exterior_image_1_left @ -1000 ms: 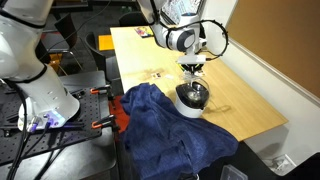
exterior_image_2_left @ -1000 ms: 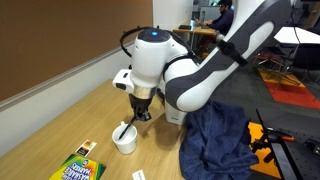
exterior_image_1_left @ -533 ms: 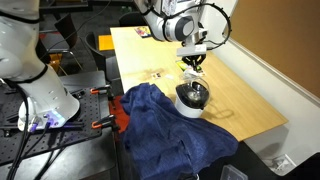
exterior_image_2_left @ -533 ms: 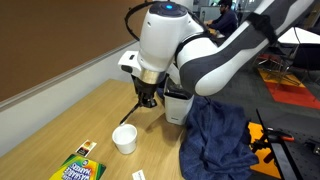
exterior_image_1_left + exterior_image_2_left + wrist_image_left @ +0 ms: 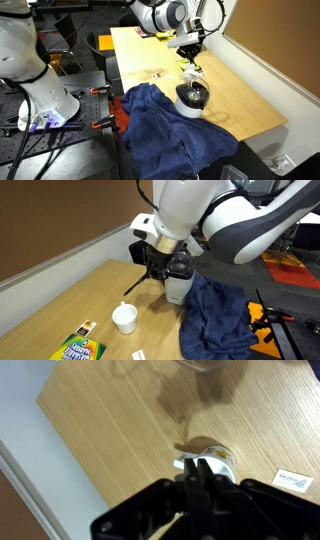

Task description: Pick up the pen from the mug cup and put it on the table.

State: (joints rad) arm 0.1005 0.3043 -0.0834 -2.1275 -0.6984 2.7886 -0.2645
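I need to let go of the thin dark pen on the wooden table (image 5: pixel 163 80) between the small card and the blue cloth. The pen is now held well above the mug.
The white mug (image 5: pixel 124 318) stands on the wooden table (image 5: pixel 60 310); it also shows in an exterior view (image 5: pixel 194 72) and in the wrist view (image 5: pixel 216 459) below the fingers. My gripper (image 5: pixel 157 264) hangs well above and beside the mug, shut on a thin dark pen (image 5: pixel 138 280) that slants down from the fingers, clear of the mug. The gripper also shows in an exterior view (image 5: pixel 190 48). In the wrist view the fingers (image 5: pixel 193 482) are pressed together and the pen itself is hidden.
A blue cloth (image 5: pixel 165 130) (image 5: pixel 215 315) drapes over the table edge. A round white and dark container (image 5: pixel 192 97) (image 5: pixel 180 286) stands beside it. A crayon box (image 5: pixel 78 346) and a small card (image 5: pixel 138 355) lie near the mug. A wall (image 5: pixel 50 220) borders the table.
My gripper has risen from the mug's mouth, drawing the pen fully out of the mug and up. The mug stays in place.
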